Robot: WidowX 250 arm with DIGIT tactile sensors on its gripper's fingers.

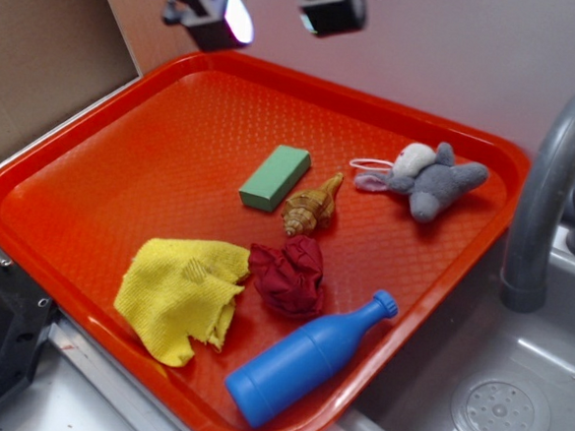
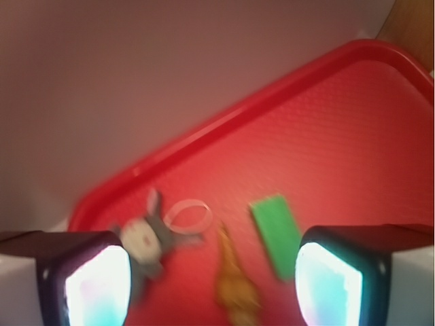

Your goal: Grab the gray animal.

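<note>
Next, I close my gripper on the head of the gray animal [image 1: 415,159] [image 2: 141,240], around its white face patch beside the thin white loop.
The gray animal [image 1: 430,176], a small plush with a white face patch and a thin white loop, lies on the orange-red tray [image 1: 94,153] near its far right corner. My gripper [image 1: 280,16] hangs high over the tray's back edge, well left of the toy, open with nothing between its pads. In the blurred wrist view the gray animal [image 2: 151,238] shows beside the left pad [image 2: 95,288], partly hidden by it, and my gripper [image 2: 212,288] stands wide open above the tray [image 2: 326,136].
On the tray also lie a green block [image 1: 275,177], a tan spiral seashell [image 1: 312,205], a dark red cloth ball [image 1: 288,273], a yellow rag [image 1: 183,295] and a blue bottle [image 1: 307,360]. A gray faucet [image 1: 551,185] and sink [image 1: 496,408] stand to the right.
</note>
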